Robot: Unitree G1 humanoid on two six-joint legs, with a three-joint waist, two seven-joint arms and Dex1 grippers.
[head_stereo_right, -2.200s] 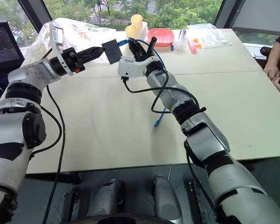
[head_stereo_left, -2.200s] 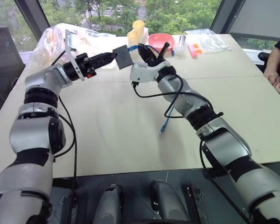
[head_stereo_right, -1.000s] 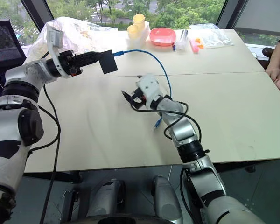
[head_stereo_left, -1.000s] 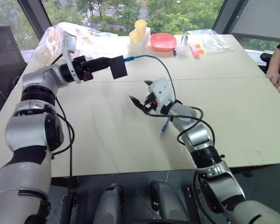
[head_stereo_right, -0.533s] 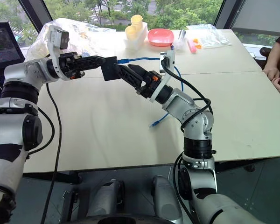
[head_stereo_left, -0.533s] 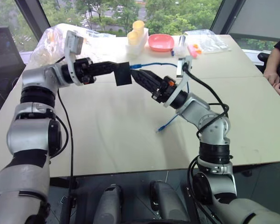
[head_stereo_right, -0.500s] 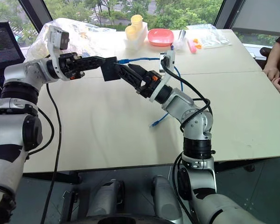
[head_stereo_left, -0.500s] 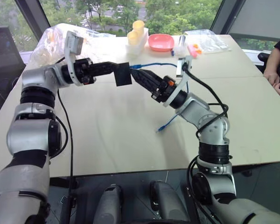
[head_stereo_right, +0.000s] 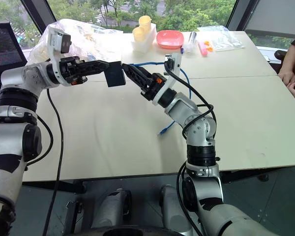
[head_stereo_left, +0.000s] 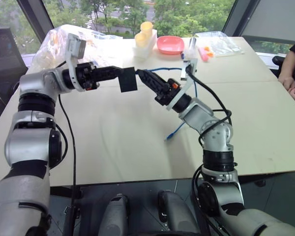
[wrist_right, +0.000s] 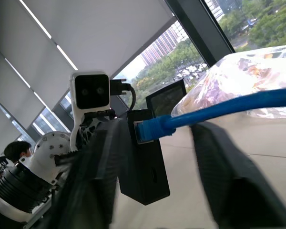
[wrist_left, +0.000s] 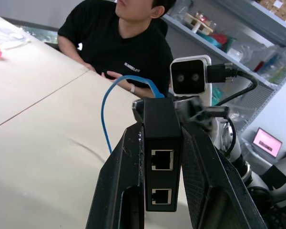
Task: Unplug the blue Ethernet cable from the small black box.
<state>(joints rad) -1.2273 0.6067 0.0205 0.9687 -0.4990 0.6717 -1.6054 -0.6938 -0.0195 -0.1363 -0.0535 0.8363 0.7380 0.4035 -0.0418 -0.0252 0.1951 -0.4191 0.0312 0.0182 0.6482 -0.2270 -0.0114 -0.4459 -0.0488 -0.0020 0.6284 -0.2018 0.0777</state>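
Observation:
The blue cable's plug sits close to one finger of my open right gripper, so I will center and close on the plug (head_stereo_left: 137, 72) beside the box before pulling.
My left gripper (head_stereo_left: 121, 74) is shut on the small black box (head_stereo_left: 128, 80), holding it in the air above the table's far half. In the left wrist view the box (wrist_left: 161, 143) sits clamped between both fingers, two ports facing the camera. The blue Ethernet cable (head_stereo_left: 162, 69) is plugged into the box's right side, arcs behind my right arm and drops to the table, where its free plug (head_stereo_left: 171, 134) lies. My right gripper (wrist_right: 157, 126) is open, one finger on each side of the plug (wrist_right: 148, 129), close to the box but not clamped on it.
At the table's (head_stereo_left: 113, 142) far edge stand yellow cups (head_stereo_left: 146, 29), a pink bowl (head_stereo_left: 170, 44), crumpled plastic bags (head_stereo_left: 54, 42) and a clear bag (head_stereo_left: 219, 42). A person (head_stereo_left: 292, 64) sits at the right edge.
My right gripper moved up over the table to the cable side of the box and rolled, so its fingers now flank the plug. The left gripper moved a little, level, and stayed closed on the box.

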